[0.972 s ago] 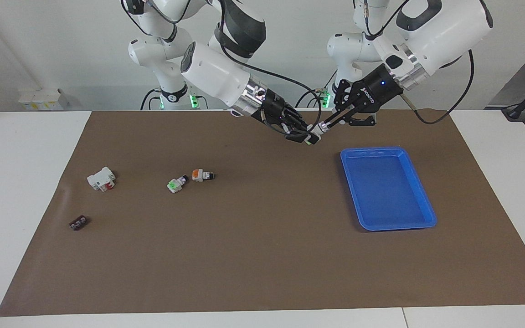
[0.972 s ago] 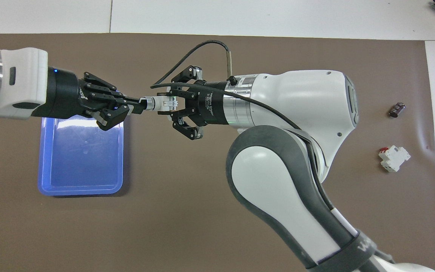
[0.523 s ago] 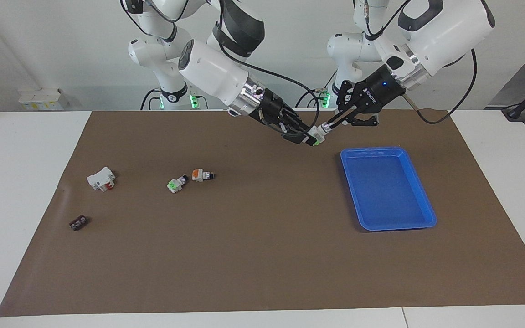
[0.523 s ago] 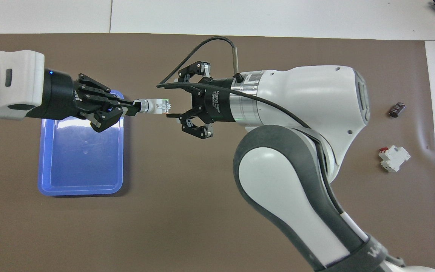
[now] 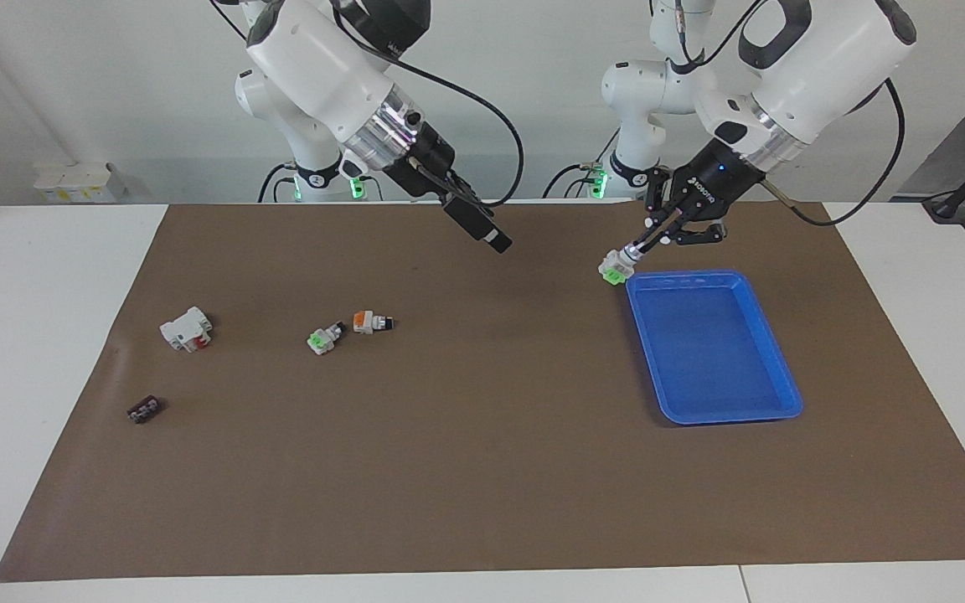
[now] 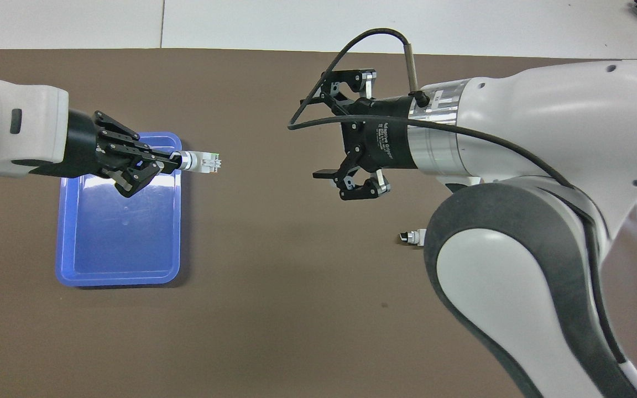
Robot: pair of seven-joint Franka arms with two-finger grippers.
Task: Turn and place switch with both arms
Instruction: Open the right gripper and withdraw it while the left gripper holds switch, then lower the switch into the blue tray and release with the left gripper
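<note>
The robot's left gripper will set the white switch down in the uncovered half of the blue tray [image 6: 144,244].
The switch [image 5: 614,270] is white with a pale green block at its free end. My left gripper [image 5: 635,250] is shut on its knob end and holds it in the air. It hangs over the mat, just beside the inner side of the blue tray [image 5: 784,409], near the corner farther from the robots. In the overhead view the switch [image 6: 203,162] sticks out of my left gripper [image 6: 177,161] past the tray's rim [image 6: 119,279]. My right gripper [image 5: 495,241] is open and empty, raised over the mat's middle. The overhead view shows my right gripper [image 6: 324,132] with its jaws wide apart.
An orange-ended switch [image 5: 369,321] and a switch with a bright green face [image 5: 323,338] lie side by side on the mat. A white and red block [image 5: 187,328] and a small dark part [image 5: 145,409] lie toward the right arm's end.
My right gripper has let go of the switch and drawn back and up toward its own end. My left gripper has carried the switch to the tray's corner.
</note>
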